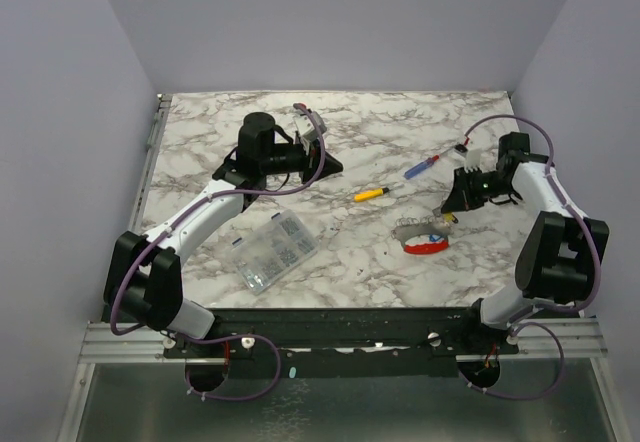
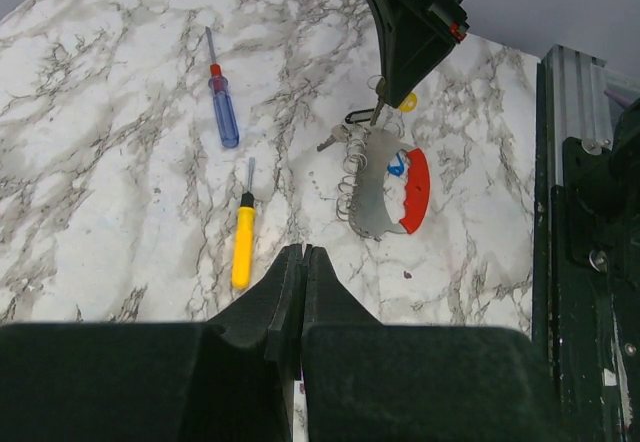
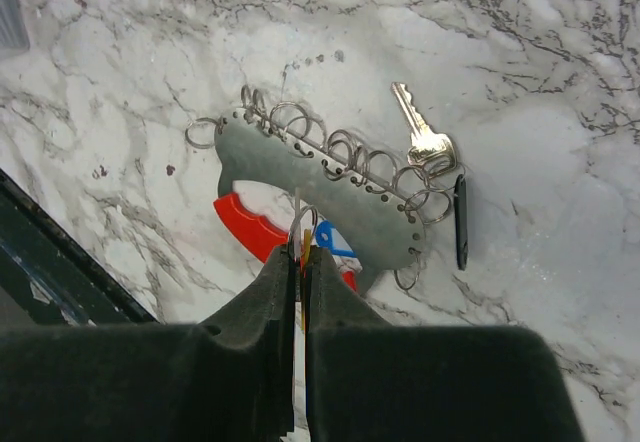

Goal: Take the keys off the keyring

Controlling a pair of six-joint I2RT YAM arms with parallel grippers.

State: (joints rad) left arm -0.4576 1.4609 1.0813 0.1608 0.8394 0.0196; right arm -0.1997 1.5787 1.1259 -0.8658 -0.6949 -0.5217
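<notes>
I will use my right gripper to set the yellow-tagged key down on the bare marble point(image 1: 498, 209) point(image 3: 603, 280) beyond the black tag.
The keyring point(image 3: 330, 187) is a grey metal plate with several wire rings, joined to a red curved band point(image 3: 243, 222). It lies on the marble table, also in the top view point(image 1: 420, 238) and the left wrist view point(image 2: 372, 202). A metal key point(image 3: 423, 140), a black tag point(image 3: 460, 222) and a blue tag point(image 3: 335, 243) lie at it. My right gripper point(image 3: 303, 255) is shut on a yellow-tagged key and its wire ring, just over the plate's edge. Whether that ring is still joined to the plate I cannot tell. My left gripper point(image 2: 303, 253) is shut and empty, well left of the keyring.
A yellow-handled screwdriver point(image 1: 370, 193) and a blue-and-red screwdriver point(image 1: 422, 167) lie between the two grippers. A clear compartment box point(image 1: 272, 252) of small parts sits at the front left. The right arm point(image 2: 410, 22) hangs over the keyring's far end. Grey walls enclose the table.
</notes>
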